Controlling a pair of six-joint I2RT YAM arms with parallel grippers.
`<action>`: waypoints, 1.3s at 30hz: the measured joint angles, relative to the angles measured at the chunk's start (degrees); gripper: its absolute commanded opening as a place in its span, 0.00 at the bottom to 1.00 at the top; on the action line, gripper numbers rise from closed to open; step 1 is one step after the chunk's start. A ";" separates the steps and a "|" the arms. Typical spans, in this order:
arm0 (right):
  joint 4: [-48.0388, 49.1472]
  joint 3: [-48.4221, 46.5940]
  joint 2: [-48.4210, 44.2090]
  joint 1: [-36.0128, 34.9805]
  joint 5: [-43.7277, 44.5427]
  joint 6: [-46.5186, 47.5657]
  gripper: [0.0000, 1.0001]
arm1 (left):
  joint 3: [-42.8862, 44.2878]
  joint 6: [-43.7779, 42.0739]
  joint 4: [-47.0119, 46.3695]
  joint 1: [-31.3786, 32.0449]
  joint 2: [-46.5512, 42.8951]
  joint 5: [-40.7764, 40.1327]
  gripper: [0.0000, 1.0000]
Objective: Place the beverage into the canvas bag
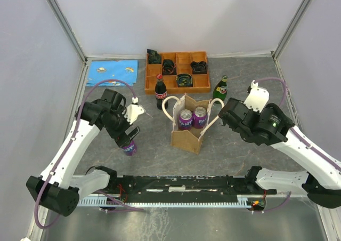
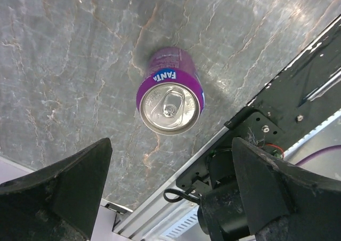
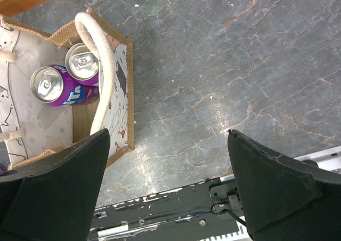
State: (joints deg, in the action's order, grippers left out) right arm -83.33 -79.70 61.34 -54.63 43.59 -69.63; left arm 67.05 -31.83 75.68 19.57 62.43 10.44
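The fingers of my left gripper should close on the upper sides [image 1: 128, 145] [image 2: 168, 78] of the purple Fanta can that stands apart from the bag, just under the can's rim.
A purple Fanta can [image 2: 170, 91] stands upright on the table, apart from the bag; it also shows in the top view [image 1: 129, 148]. My left gripper [image 2: 170, 185] hovers above it, open and empty, with one finger on each side; in the top view the left gripper [image 1: 128, 135] sits just over the can. The tan canvas bag [image 1: 186, 137] stands at the table's middle with two purple cans [image 1: 192, 117] inside. My right gripper [image 3: 168, 182] is open and empty, just right of the bag [image 3: 120, 65]. The bag's white handles lean outward to either side of the cans [image 3: 48, 85].
A cola bottle [image 1: 160, 89] stands behind the bag's left side and a green bottle [image 1: 220, 89] behind its right. A wooden compartment tray [image 1: 177, 70] sits at the back, with a blue card [image 1: 112, 72] to its left. A black rail [image 1: 181, 183] runs along the near edge.
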 measured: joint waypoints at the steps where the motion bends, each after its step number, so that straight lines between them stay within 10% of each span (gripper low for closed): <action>1: 0.07 0.00 0.04 0.00 -0.02 0.07 0.99 | -1.62 0.00 -0.57 0.44 -0.42 -0.48 0.99; 17: -0.28 -0.52 0.98 0.00 0.00 0.44 0.99 | -13.68 0.04 -12.15 4.00 1.38 -4.76 1.00; 32: -2.69 -0.76 -0.28 0.00 0.35 -0.90 0.99 | -17.20 -0.02 -14.71 4.04 4.44 -5.62 0.80; 39: -2.89 -0.76 -0.28 0.00 0.37 -1.01 0.99 | -17.57 -0.17 -14.23 4.09 4.63 -5.75 0.05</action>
State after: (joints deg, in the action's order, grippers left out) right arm -86.21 -80.47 61.06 -54.63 43.97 -70.63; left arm 49.47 -32.01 61.45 23.66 67.07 4.69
